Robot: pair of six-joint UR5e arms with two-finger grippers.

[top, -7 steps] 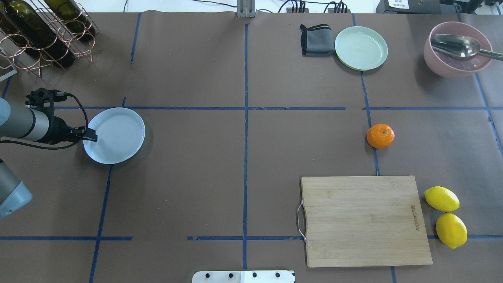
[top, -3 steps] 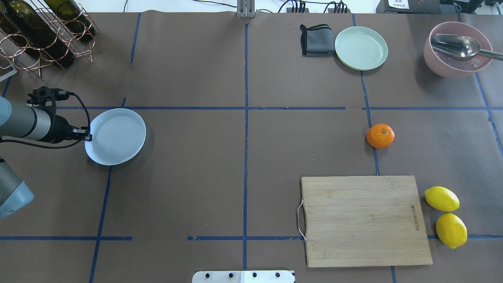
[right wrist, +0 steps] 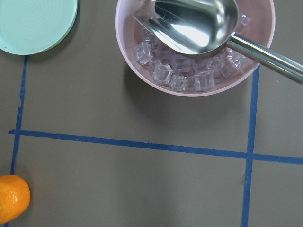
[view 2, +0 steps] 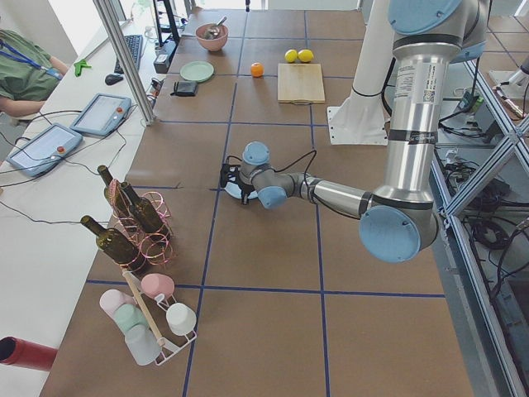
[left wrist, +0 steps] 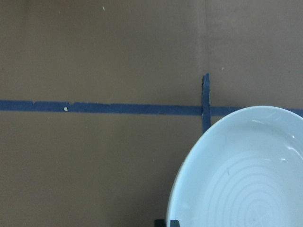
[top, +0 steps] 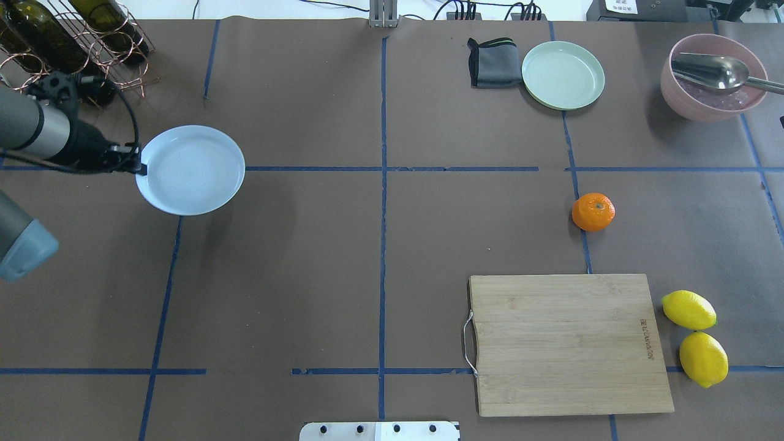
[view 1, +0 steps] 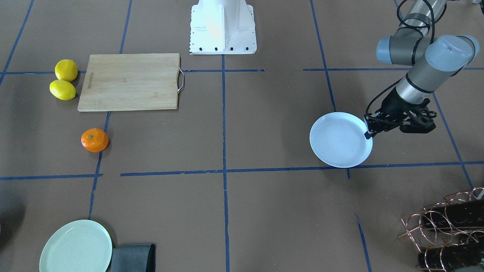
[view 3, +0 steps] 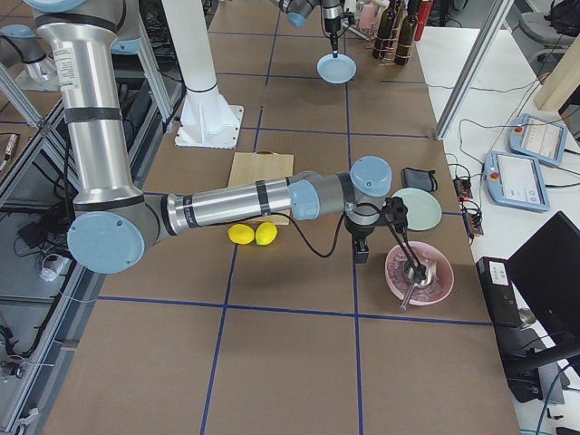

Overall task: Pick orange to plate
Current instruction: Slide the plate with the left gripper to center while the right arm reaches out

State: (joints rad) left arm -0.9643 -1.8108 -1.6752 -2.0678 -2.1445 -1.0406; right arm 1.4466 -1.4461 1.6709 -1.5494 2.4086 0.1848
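I should release the white plate from my left gripper over the middle blue line [view 1: 222,144], between the cutting board and the blue crossing.
The orange [top: 593,212] lies alone on the brown table, right of centre; it also shows as the orange [view 1: 94,140] in the front view and at the lower left corner of the right wrist view as the orange [right wrist: 12,197]. My left gripper [top: 138,166] is shut on the near-left rim of the white plate [top: 193,171], holding it above the table with its shadow cast below. The plate [left wrist: 246,175] fills the lower right of the left wrist view. My right gripper [view 3: 360,256] hangs near the pink bowl; I cannot tell whether it is open or shut.
A copper wine rack [top: 61,49] with bottles stands just behind the left arm. At the back right are a grey cloth [top: 493,62], a pale green plate [top: 563,75] and a pink bowl [top: 674,98] holding ice and a metal scoop. A cutting board [top: 569,343] and two lemons [top: 688,310] lie front right.
The left gripper has lifted the white plate off the table and carried it farther from the robot and slightly right. The orange has not moved.
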